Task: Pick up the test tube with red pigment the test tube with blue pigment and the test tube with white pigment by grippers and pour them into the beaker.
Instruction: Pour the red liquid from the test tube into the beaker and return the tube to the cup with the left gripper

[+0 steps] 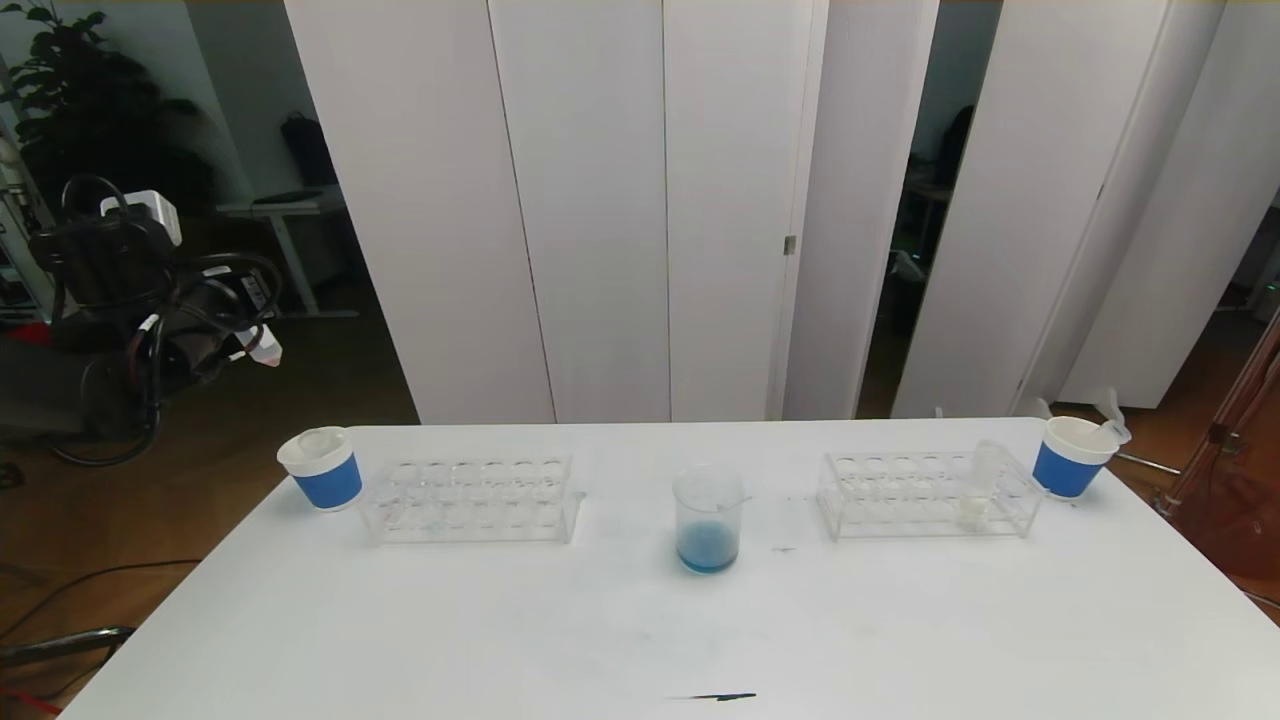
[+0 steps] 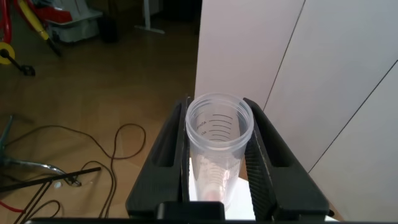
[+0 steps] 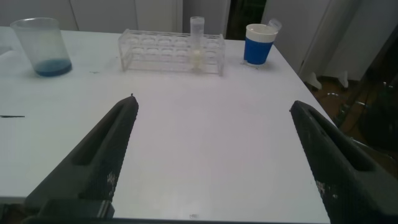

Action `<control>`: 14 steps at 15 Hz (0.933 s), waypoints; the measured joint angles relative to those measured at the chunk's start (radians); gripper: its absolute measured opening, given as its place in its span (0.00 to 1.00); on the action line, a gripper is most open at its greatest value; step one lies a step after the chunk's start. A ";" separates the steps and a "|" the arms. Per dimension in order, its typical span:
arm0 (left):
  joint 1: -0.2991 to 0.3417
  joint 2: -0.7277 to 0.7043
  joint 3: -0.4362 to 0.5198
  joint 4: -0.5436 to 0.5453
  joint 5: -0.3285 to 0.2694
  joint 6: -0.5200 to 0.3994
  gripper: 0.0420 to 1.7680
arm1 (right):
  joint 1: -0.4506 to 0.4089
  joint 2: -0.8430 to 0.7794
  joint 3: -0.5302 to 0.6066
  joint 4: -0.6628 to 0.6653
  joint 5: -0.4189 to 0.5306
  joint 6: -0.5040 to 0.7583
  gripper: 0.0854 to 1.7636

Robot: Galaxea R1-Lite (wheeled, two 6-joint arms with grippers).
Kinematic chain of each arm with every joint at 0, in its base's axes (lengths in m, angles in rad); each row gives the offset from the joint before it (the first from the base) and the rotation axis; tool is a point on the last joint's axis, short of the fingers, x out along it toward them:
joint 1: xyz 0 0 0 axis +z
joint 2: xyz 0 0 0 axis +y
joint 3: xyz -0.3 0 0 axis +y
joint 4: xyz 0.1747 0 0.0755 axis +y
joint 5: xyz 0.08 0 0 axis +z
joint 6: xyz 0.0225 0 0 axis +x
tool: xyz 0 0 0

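Note:
The robot's left gripper should release the test tube with red pigment in the paper cup [image 1: 312,450] beside the empty clear rack. That tube is now raised off the table's far corner.
The beaker [image 1: 708,520] [image 3: 42,46] stands mid-table with blue liquid in its bottom. The test tube with white pigment [image 1: 980,492] [image 3: 197,43] stands upright in the right rack [image 1: 925,492]. My left gripper [image 1: 250,338] [image 2: 217,106] is raised off the table's far left corner, shut on a clear graduated tube [image 2: 217,143] with a pinkish-red trace at its bottom, the test tube with red pigment. My right gripper [image 3: 212,102] is open wide over the table's near right part, holding nothing. The test tube with blue pigment is out of view.
An empty clear rack [image 1: 470,498] sits left of the beaker, with a blue-and-white paper cup [image 1: 322,467] beside it. A second paper cup [image 1: 1072,455] [image 3: 259,43] stands right of the right rack [image 3: 171,50]. White panels stand behind the table.

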 joint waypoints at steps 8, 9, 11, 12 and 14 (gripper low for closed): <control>0.087 0.138 -0.004 0.001 -0.056 -0.107 0.32 | 0.000 0.000 0.000 0.000 0.000 0.000 0.99; 0.092 0.152 -0.001 0.001 -0.057 -0.107 0.32 | 0.000 0.000 0.000 0.000 0.000 0.000 0.99; 0.093 0.172 0.014 0.001 -0.057 -0.110 0.32 | 0.000 0.000 0.000 0.000 0.000 0.000 0.99; 0.090 0.179 0.024 0.001 -0.058 -0.121 0.32 | 0.000 0.000 0.000 0.000 0.000 0.000 0.99; 0.079 0.187 0.040 0.003 -0.058 -0.131 0.32 | 0.000 0.000 0.000 0.000 0.000 0.000 0.99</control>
